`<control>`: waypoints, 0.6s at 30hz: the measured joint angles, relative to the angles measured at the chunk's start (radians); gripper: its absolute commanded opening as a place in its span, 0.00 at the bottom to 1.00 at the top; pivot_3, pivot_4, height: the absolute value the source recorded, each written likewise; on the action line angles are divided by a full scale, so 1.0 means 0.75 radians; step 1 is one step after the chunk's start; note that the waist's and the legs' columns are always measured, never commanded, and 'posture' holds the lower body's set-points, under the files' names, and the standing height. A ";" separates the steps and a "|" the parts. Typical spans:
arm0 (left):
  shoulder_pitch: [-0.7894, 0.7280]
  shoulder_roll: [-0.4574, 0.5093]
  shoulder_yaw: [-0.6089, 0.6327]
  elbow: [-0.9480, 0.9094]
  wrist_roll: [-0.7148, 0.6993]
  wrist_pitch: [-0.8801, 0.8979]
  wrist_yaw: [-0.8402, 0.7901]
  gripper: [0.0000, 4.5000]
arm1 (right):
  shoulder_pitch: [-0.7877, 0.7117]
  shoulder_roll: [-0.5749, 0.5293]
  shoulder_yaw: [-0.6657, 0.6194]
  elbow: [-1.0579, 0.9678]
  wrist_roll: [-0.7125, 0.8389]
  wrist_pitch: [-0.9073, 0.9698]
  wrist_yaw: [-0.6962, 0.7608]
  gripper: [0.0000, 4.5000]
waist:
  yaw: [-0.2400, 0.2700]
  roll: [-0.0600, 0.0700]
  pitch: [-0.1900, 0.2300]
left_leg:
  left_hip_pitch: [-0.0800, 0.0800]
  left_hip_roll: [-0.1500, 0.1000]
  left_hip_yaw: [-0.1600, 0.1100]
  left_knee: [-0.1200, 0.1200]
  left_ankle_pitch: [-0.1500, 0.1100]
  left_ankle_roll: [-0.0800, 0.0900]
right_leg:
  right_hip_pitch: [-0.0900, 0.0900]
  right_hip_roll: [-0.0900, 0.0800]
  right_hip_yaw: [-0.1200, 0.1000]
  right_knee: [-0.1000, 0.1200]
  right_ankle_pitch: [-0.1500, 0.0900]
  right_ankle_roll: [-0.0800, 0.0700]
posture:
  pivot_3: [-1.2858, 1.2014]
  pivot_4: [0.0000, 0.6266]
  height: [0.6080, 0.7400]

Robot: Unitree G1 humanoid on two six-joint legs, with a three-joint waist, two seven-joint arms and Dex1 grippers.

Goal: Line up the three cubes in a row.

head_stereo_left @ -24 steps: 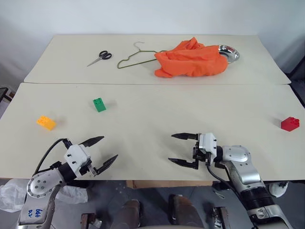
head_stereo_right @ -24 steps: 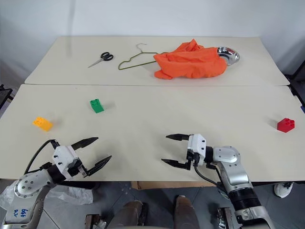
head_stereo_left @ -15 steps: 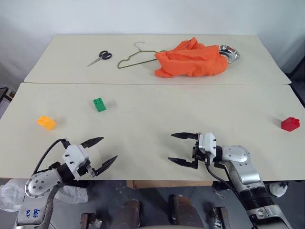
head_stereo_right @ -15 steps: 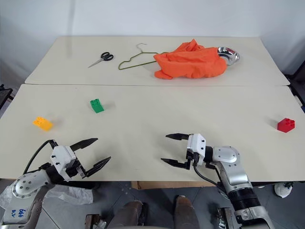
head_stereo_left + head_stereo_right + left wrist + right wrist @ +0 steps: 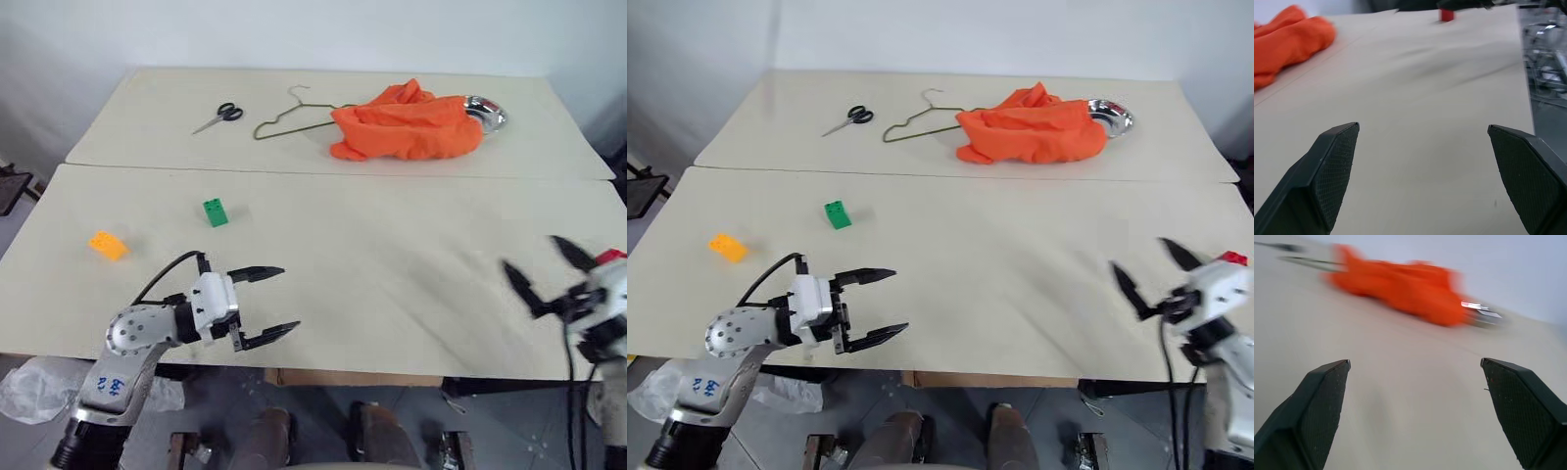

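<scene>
The robot's right gripper will close on the opposite sides of the red cube [image 5: 610, 257], because the red cube lies far away from the green cube.
Three cubes lie far apart on the near table [image 5: 392, 255]. The green cube [image 5: 216, 211] sits left of centre, and the yellow-orange cube [image 5: 108, 245] lies further left. The red cube [image 5: 1229, 258] is at the far right edge, partly hidden behind my right gripper [image 5: 1138, 253], which is open and empty just in front of it. Near the front edge, my left gripper [image 5: 289, 299] is open and empty and points right across the table. In the left wrist view the red cube [image 5: 1446, 14] is far ahead between the fingers [image 5: 1332, 166].
On the far table lie scissors [image 5: 219, 116], a wire hanger [image 5: 294, 116], an orange cloth [image 5: 407, 122] and a metal bowl [image 5: 487, 110]. The cloth [image 5: 1400, 284] and bowl [image 5: 1481, 311] lie far ahead in the right wrist view. A seam [image 5: 343, 174] separates the tables.
My right arm has swung from the table's middle out to the right edge beside the red cube. The left gripper has moved right and turned inward. The camera shifted slightly; no cube has moved.
</scene>
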 measured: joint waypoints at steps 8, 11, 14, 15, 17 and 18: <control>-0.061 -0.027 -0.024 0.085 0.018 -0.002 -0.026 0.99 | 0.139 0.074 -0.189 0.174 -0.003 -0.001 -0.212 1.00 | -0.056 0.002 -0.001 | 0.017 0.003 0.014 -0.002 -0.002 0.003 | 0.009 0.001 0.012 0.004 0.000 0.001 | 0.52 0.24 1.00; -0.055 -0.033 -0.022 0.083 -0.001 0.029 -0.025 0.99 | 0.061 0.022 -0.151 0.165 -0.003 0.086 -0.241 1.00 | -0.069 0.003 -0.002 | 0.022 0.003 0.014 -0.002 -0.006 0.012 | 0.014 0.002 0.018 0.004 0.000 0.000 | 0.52 0.24 1.00; -0.044 -0.039 -0.011 0.070 -0.041 0.086 -0.019 0.99 | -0.073 -0.132 -0.077 0.186 -0.025 0.332 -0.323 1.00 | -0.067 0.003 -0.002 | 0.021 0.003 0.014 -0.002 -0.005 0.010 | 0.012 0.002 0.025 0.004 0.000 0.000 | 0.52 0.24 1.00; -0.043 -0.039 -0.009 0.068 -0.044 0.094 -0.015 0.99 | -0.145 -0.173 -0.068 0.213 -0.030 0.392 -0.351 1.00 | -0.065 0.004 -0.002 | 0.020 0.003 0.015 -0.002 -0.004 0.007 | 0.011 0.002 0.025 0.004 0.000 0.000 | 0.52 0.24 1.00; -0.040 -0.040 -0.003 0.064 -0.045 0.107 -0.002 0.99 | -0.302 -0.241 -0.044 0.263 -0.033 0.482 -0.388 1.00 | -0.063 0.004 -0.002 | 0.019 0.003 0.015 -0.002 -0.003 0.005 | 0.009 0.002 0.026 0.004 0.000 0.000 | 0.52 0.24 1.00; -0.038 -0.040 -0.001 0.061 -0.045 0.109 0.005 0.99 | -0.375 -0.274 -0.016 0.285 -0.039 0.517 -0.394 1.00 | -0.063 0.004 -0.002 | 0.018 0.003 0.015 -0.002 -0.003 0.005 | 0.009 0.002 0.025 0.004 0.000 0.000 | 0.52 0.24 1.00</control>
